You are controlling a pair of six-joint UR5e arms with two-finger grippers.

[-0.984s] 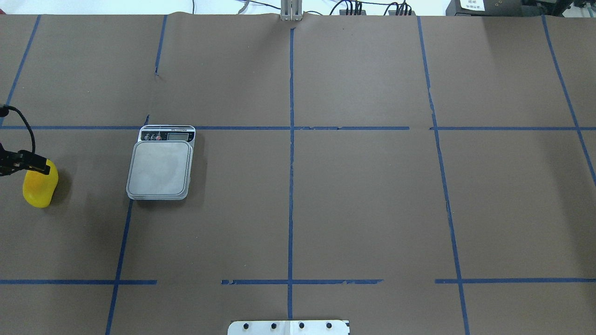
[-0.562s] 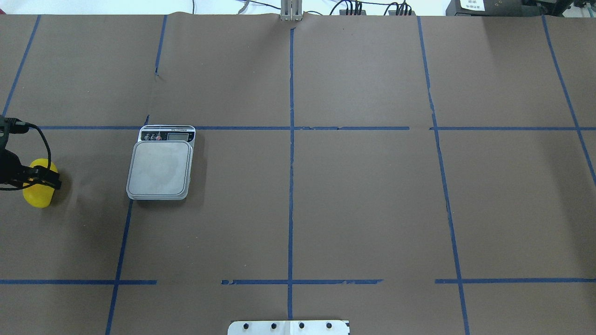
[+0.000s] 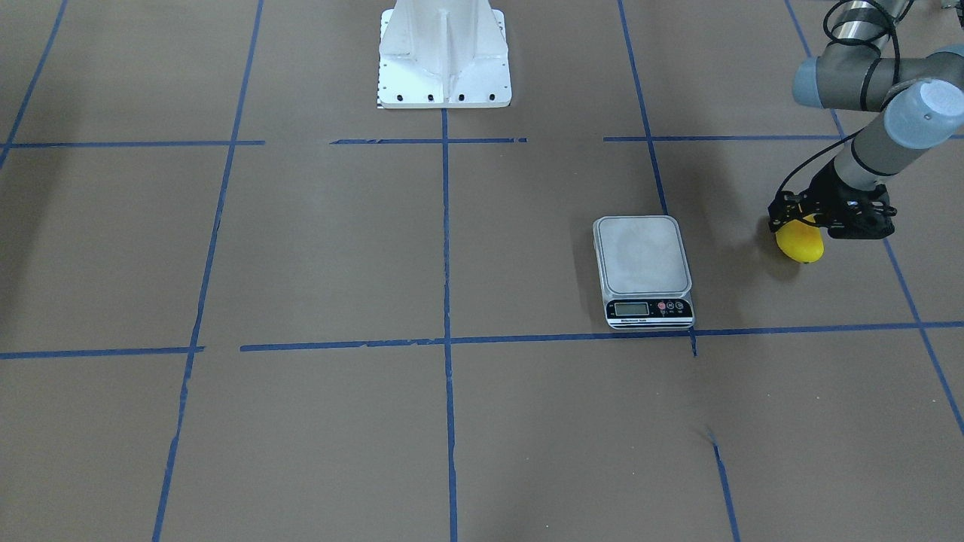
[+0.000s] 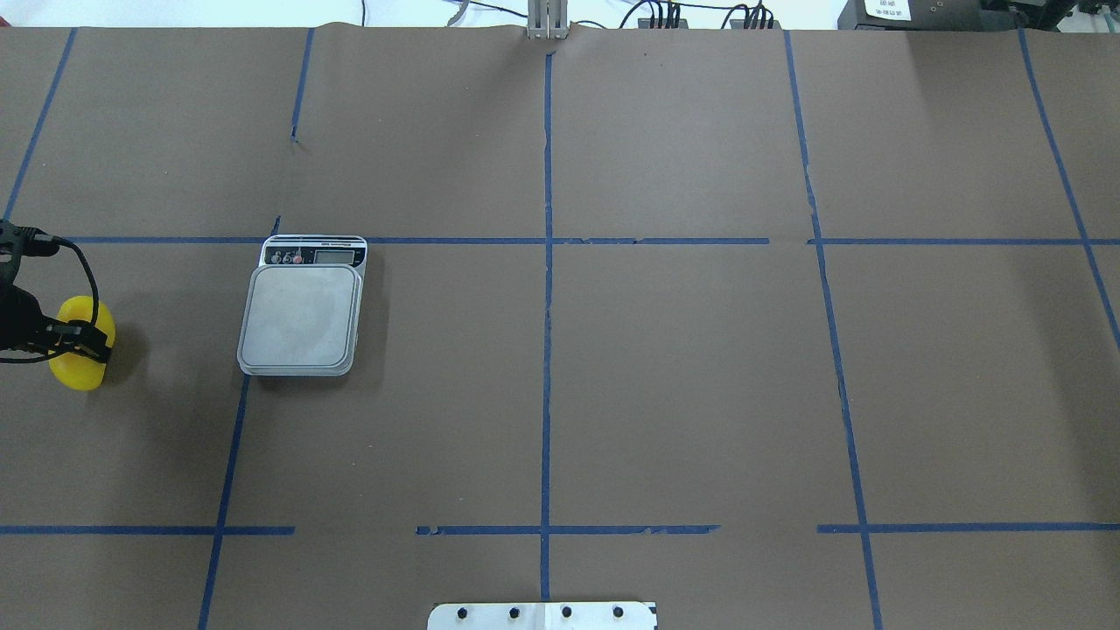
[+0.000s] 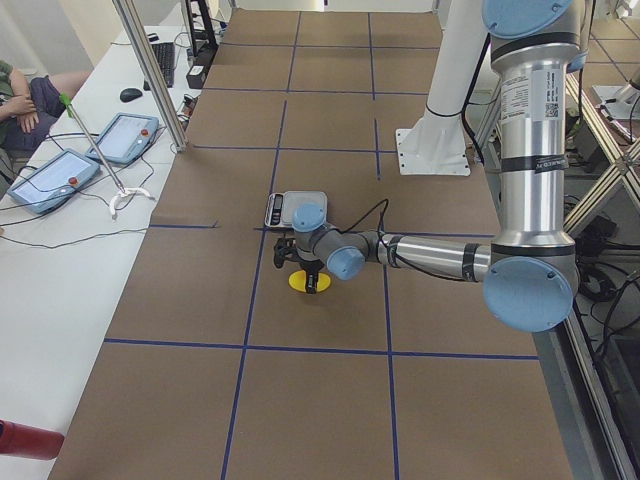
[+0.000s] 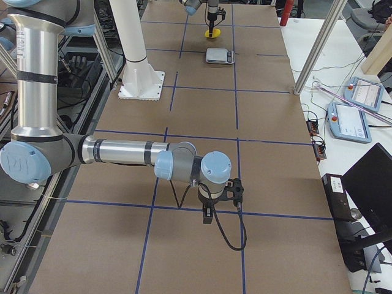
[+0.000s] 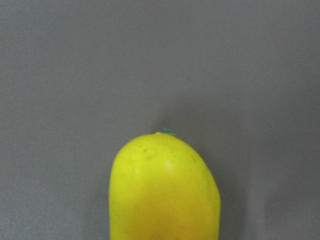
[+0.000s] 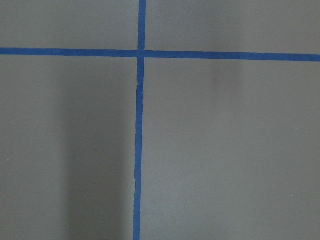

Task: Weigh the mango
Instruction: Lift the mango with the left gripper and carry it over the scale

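My left gripper should set the mango down on the middle of the scale's bare platform (image 3: 648, 261), close to the scale's display.
The bright yellow mango (image 4: 77, 374) lies at the table's far left edge in the overhead view, well left of the scale (image 4: 300, 328). My left gripper (image 4: 85, 342) is down over the mango's middle, its black fingers closed across it, at table level. From the front, the mango (image 3: 801, 245) pokes out below the gripper (image 3: 809, 223), right of the scale (image 3: 642, 256). The left wrist view shows the mango's end (image 7: 165, 195) close below. The scale's platform is bare. My right gripper (image 6: 222, 191) shows only in the exterior right view; it is wide open.
Brown paper with blue tape lines covers the table (image 4: 682, 367). The robot's white base plate (image 3: 444, 53) stands at the near middle. Tablets and cables lie on a side bench (image 5: 60, 180) beyond the far edge.
My left gripper came down from the mango's top end onto its middle and closed across it. The mango shifted slightly to the right. The scale has not moved.
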